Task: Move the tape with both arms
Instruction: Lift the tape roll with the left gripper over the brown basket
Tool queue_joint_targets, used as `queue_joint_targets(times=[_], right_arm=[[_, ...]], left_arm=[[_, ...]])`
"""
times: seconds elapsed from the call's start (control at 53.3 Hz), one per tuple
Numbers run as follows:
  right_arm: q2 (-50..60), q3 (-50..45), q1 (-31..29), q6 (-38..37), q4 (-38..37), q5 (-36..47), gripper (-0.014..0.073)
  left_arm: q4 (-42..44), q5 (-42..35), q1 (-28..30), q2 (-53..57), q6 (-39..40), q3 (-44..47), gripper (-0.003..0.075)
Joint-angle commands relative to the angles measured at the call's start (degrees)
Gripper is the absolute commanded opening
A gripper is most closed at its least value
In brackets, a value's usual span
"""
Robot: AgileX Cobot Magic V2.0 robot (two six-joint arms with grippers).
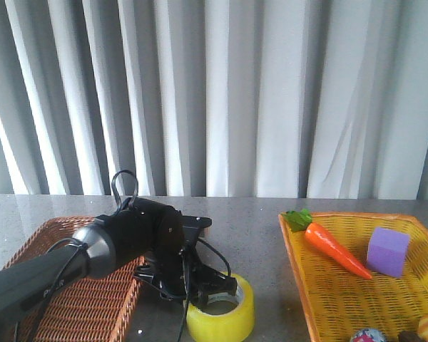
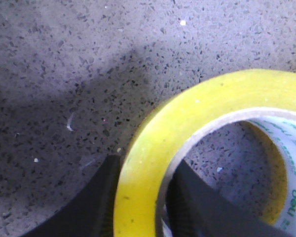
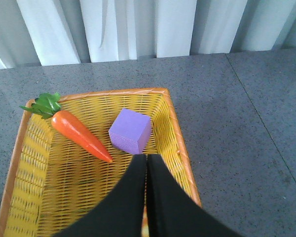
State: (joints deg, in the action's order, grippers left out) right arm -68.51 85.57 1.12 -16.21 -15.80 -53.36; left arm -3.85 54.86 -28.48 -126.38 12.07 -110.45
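Note:
I should release the tape mid-way in the brown wicker basket (image 1: pixel 69 293) with my left gripper.
The tape (image 1: pixel 225 318), a yellow roll with a white printed core, is held just above the grey table between the two baskets. My left arm reaches down from the left. My left gripper (image 1: pixel 211 293) is at the roll's far rim. In the left wrist view my left gripper (image 2: pixel 140 195) straddles the wall of the tape (image 2: pixel 202 106), with one finger outside and one inside the core, both pressed against it. My right gripper (image 3: pixel 146 159) is shut and empty. It hovers above the yellow basket and is out of the front view.
A brown wicker basket (image 1: pixel 64 303) sits at the left under my left arm. A yellow basket (image 1: pixel 294 253) at the right holds a carrot (image 1: pixel 335 249), a purple cube (image 1: pixel 387 251) and small items at its near edge. Its rim (image 3: pixel 180 143) lies beside my right fingers.

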Motion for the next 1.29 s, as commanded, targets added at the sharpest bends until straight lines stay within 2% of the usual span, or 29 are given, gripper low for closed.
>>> queue_joint_targets(times=[0.0,0.131,0.319,0.45,0.601,0.769,0.901,1.013,1.164,1.276], right_arm=[[1.1,1.3,-0.4,0.3,-1.2,3.5,-0.0008],[1.1,1.3,-0.4,0.3,-1.2,3.5,-0.0008],[1.1,1.3,-0.4,0.3,-1.2,3.5,-0.0008],[1.1,1.3,-0.4,0.3,-1.2,3.5,-0.0008],[1.1,1.3,-0.4,0.3,-1.2,3.5,-0.0008],[1.1,1.3,-0.4,0.3,-1.2,3.5,-0.0008],[1.1,1.3,-0.4,0.3,-1.2,3.5,-0.0008],[1.1,1.3,-0.4,0.3,-1.2,3.5,-0.0008],[1.1,1.3,-0.4,0.3,-1.2,3.5,-0.0008],[1.1,1.3,-0.4,0.3,-1.2,3.5,-0.0008]], left_arm=[[-1.3,-2.8,-0.2,5.0,0.3,-3.9,-0.0007],[-1.2,-1.7,-0.2,6.9,-0.2,-11.0,-0.0007],[0.0,2.7,-0.1,10.1,-5.6,-22.7,-0.0007],[7.4,5.0,0.1,12.5,-6.1,-26.4,-0.0007],[9.6,6.2,4.3,16.3,-3.6,-26.3,-0.0006],[5.5,9.2,12.7,19.6,-3.6,-26.1,-0.0006],[-0.6,7.7,20.2,22.5,-3.9,-21.5,-0.0006],[-1.8,6.0,24.4,23.8,-4.2,-14.6,-0.0006],[-1.4,2.7,26.2,24.0,-4.7,-4.2,-0.0004],[-0.7,-1.2,26.2,24.0,-8.5,3.9,-0.0001]])
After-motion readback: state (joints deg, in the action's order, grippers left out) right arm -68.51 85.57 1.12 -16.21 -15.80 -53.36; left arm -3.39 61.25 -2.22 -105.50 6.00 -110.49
